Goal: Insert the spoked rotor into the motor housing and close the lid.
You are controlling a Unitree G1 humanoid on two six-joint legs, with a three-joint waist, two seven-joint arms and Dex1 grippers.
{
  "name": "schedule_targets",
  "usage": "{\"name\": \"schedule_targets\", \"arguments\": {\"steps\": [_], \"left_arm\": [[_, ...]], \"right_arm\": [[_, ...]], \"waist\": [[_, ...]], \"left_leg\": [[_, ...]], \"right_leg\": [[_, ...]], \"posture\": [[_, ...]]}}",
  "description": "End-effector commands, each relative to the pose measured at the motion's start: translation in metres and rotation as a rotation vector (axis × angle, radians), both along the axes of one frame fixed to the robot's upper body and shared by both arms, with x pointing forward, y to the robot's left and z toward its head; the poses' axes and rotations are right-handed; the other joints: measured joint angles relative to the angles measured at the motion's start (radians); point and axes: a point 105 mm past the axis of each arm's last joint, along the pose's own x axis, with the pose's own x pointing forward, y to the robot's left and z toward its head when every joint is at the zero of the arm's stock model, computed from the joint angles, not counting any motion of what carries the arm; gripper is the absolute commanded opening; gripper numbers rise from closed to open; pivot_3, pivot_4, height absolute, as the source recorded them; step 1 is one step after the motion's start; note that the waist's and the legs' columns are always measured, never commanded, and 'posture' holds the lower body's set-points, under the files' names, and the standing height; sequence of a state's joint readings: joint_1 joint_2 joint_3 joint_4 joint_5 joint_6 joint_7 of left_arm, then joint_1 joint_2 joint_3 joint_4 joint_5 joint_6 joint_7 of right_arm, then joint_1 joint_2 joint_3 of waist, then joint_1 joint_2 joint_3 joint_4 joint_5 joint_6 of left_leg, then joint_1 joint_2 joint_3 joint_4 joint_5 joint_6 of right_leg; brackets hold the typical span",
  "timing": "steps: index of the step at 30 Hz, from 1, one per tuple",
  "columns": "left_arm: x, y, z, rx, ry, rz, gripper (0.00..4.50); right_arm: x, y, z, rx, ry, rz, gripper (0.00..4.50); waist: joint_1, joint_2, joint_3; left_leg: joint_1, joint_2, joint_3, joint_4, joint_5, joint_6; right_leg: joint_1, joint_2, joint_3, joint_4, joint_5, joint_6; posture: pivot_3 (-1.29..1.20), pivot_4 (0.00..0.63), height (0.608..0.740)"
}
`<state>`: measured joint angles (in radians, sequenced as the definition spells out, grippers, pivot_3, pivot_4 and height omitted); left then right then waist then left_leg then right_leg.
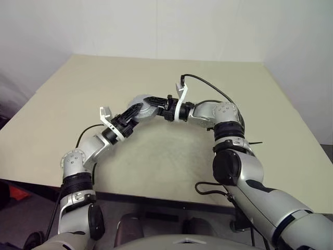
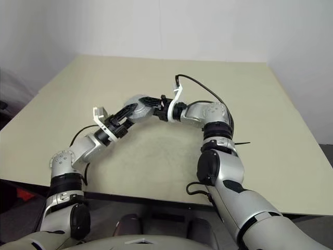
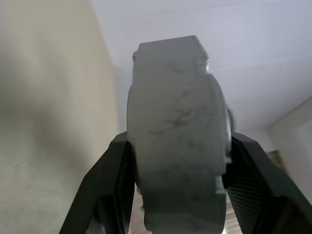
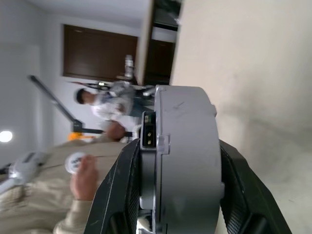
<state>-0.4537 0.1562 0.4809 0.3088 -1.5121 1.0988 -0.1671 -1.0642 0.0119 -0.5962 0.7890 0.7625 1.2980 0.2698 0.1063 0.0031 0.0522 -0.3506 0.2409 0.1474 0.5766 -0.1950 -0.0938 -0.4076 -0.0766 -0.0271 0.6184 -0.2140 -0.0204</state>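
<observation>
My left gripper will release the motor housing on the left side of the bare beige table (image 1: 89,128).
The motor housing (image 1: 140,103), a round grey metal casing, hangs above the beige table between my two hands. My left gripper (image 1: 136,110) reaches it from the left and my right gripper (image 1: 154,101) from the right. In the left wrist view the housing (image 3: 178,131) stands edge-on with a black finger (image 3: 114,180) pressed on each flat side. The right wrist view shows the same casing (image 4: 187,156), likewise clamped between that gripper's fingers (image 4: 124,190), with a seam and a small connector on its rim. The spoked rotor is hidden. I cannot tell the lid apart from the casing.
The beige table (image 1: 156,156) stretches wide under both arms, its near edge just in front of me and its far edge at the white wall. A seated person (image 4: 105,105) shows in the right wrist view, beyond the table.
</observation>
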Motion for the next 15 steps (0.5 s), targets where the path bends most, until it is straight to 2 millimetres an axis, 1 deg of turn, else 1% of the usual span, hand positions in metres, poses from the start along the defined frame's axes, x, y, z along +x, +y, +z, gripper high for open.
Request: {"name": "schedule_targets", "arguments": {"steps": [1, 9, 10, 12, 15], "left_arm": [[0.0012, -0.0011, 0.0128, 0.004, -0.051, -0.005, 2.21], [0.0013, -0.0002, 0.0115, 0.023, -0.05, 0.0, 2.21], [0.0011, -0.0007, 0.012, 0.026, -0.052, 0.001, 2.21], [0.0014, -0.0006, 0.0124, 0.03, -0.055, 0.007, 2.21], [0.0025, 0.0009, 0.0126, 0.039, -0.057, 0.022, 2.21]], "right_arm": [[0.0019, 0.0015, 0.0185, 0.028, -0.071, -0.004, 2.09], [0.002, 0.003, 0.0128, -0.003, -0.099, -0.009, 2.09], [0.0022, 0.003, 0.0123, -0.005, -0.102, -0.01, 2.79], [0.0026, 0.0031, 0.0119, -0.015, -0.117, -0.013, 3.31], [0.0044, 0.0033, 0.0117, -0.038, -0.147, -0.029, 4.39]], "waist": [[0.0, 0.0, 0.0], [0.0, 0.0, 0.0], [0.0, 0.0, 0.0], [0.0, 0.0, 0.0], [0.0, 0.0, 0.0]], "left_leg": [[0.0, 0.0, 0.0, 0.0, 0.0, 0.0], [0.0, 0.0, 0.0, 0.0, 0.0, 0.0], [0.0, 0.0, 0.0, 0.0, 0.0, 0.0], [0.0, 0.0, 0.0, 0.0, 0.0, 0.0], [0.0, 0.0, 0.0, 0.0, 0.0, 0.0]], "right_leg": [[0.0, 0.0, 0.0, 0.0, 0.0, 0.0], [0.0, 0.0, 0.0, 0.0, 0.0, 0.0], [0.0, 0.0, 0.0, 0.0, 0.0, 0.0], [0.0, 0.0, 0.0, 0.0, 0.0, 0.0], [0.0, 0.0, 0.0, 0.0, 0.0, 0.0]], "posture": [[0.0, 0.0, 0.74], [0.0, 0.0, 0.74], [0.0, 0.0, 0.74], [0.0, 0.0, 0.74], [0.0, 0.0, 0.74]]}}
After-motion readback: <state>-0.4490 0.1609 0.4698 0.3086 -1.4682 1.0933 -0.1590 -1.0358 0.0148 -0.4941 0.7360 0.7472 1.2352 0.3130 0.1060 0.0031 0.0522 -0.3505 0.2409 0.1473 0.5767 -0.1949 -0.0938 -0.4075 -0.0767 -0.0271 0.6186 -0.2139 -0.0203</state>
